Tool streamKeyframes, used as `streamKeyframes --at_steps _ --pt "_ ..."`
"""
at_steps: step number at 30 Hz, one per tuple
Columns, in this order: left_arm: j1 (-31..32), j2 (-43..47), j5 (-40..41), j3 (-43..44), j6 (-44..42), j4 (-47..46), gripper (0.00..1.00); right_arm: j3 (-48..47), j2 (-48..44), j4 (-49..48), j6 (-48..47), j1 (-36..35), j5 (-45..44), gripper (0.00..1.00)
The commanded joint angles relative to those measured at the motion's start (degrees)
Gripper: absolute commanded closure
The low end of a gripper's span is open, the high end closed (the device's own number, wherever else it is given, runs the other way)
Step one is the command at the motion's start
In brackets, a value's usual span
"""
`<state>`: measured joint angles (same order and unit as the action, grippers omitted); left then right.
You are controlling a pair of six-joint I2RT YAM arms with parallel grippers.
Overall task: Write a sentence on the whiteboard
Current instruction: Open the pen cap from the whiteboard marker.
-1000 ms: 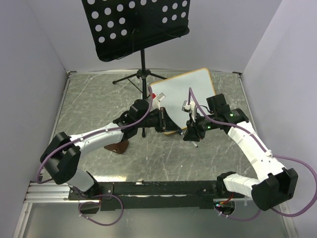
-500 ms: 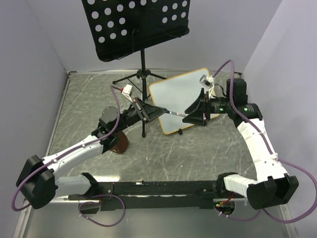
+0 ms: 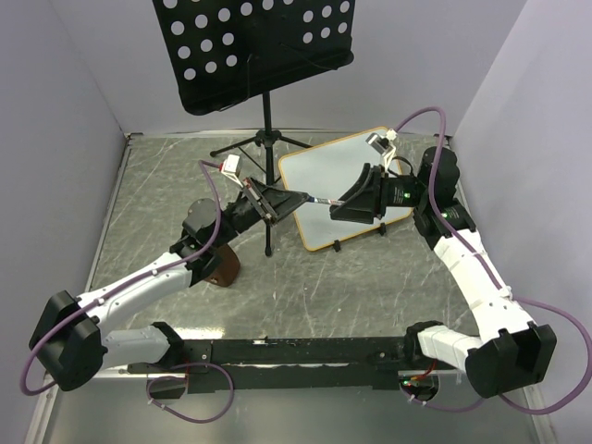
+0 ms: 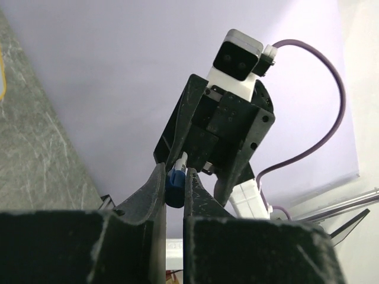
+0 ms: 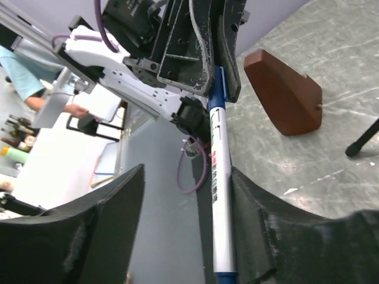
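Next, my left gripper releases the blue cap on the table [image 3: 275, 287] just in front of the nearest foot of the music stand.
The whiteboard [image 3: 344, 176] lies tilted on the table at the back right, and its visible face is blank. No blue sentence shows on it. A white marker [image 3: 319, 201] with a blue cap hangs in the air over the board's left edge, between my two grippers. My left gripper [image 3: 294, 197] is shut on the blue cap [image 4: 173, 184]. My right gripper [image 3: 340, 205] faces it with its jaws wide apart. In the right wrist view the marker's white barrel [image 5: 218, 195] lies along one finger [image 5: 249, 201] and the other finger stands well clear.
A black perforated music stand [image 3: 254, 46] rises at the back, with its tripod legs [image 3: 268, 143] on the table beside the board. A brown wedge-shaped block [image 3: 223, 268] lies under my left arm and also shows in the right wrist view [image 5: 284, 92]. Grey walls enclose the table.
Both grippers rose from the board's near edge and drew apart with the marker between them. In the last half second my right gripper shifted left, closer to the left gripper.
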<state>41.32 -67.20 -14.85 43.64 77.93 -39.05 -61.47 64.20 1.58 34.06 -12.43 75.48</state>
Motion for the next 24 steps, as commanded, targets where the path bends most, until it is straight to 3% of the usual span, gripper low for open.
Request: streamKeyframes --at_steps 1,12,24 --pt "0.0 2.1 3.5 0.4 2.3 -3.4 0.99 -0.2 -0.7 -6.3 5.8 -1.4 0.7 0.4" --pt "0.5 2.8 6.0 -1.2 2.6 -3.2 0.99 -1.8 2.1 -6.0 6.3 -2.4 -1.0 0.57" --pt "1.5 2.2 8.5 -2.2 3.4 -4.4 0.99 -2.6 5.4 -11.2 13.3 -2.9 -1.4 0.53"
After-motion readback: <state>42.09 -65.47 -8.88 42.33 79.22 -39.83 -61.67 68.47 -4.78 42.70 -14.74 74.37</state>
